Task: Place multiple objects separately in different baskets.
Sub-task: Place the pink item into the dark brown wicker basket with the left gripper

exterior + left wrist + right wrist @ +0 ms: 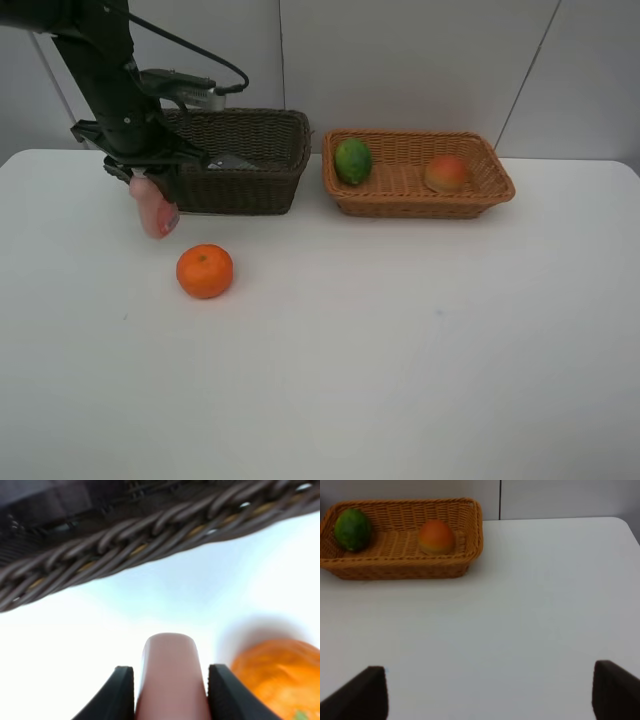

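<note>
Next, my left gripper releases the pink bottle inside the dark brown basket [218, 148], beside the dark object there.
My left gripper [152, 190] is shut on the pink bottle [155, 212], which sits between the black fingers [122, 692] in the left wrist view. The bottle [170, 675] hangs by the front left corner of the dark brown basket [250, 185]. The orange [205, 271] lies on the table just in front of and to the right of the bottle. The light tan basket [420, 207] holds the green lime [352, 161] and the red-orange peach [446, 173]. My right gripper [490, 695] is open over bare table, showing only in its wrist view.
A dark object [228, 163] lies inside the brown basket, partly hidden by its wall. The two baskets stand side by side at the table's back edge against a grey wall. White table [400, 350] stretches in front of them.
</note>
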Robot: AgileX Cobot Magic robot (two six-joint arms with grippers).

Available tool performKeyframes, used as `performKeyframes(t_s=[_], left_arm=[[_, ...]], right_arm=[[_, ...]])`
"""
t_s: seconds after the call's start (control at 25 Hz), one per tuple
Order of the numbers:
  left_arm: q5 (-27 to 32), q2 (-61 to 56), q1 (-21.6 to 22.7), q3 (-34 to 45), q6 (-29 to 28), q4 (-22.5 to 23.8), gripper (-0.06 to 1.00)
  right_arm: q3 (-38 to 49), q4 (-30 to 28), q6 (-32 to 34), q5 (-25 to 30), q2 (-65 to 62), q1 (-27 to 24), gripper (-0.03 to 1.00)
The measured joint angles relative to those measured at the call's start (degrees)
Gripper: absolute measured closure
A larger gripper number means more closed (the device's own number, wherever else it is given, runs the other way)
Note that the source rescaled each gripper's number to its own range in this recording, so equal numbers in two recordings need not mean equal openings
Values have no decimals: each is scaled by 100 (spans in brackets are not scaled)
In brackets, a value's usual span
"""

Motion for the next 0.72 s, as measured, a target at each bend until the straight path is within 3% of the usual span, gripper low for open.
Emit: performKeyframes(t_s=[0.48, 0.72], left_arm=[[5, -1028, -105, 0, 0, 15, 55], [-513, -1278, -105, 0, 0, 18, 55]], right_arm=[[0, 0, 0, 0, 0, 0, 9], [0, 0, 0, 0, 0, 0, 9]])
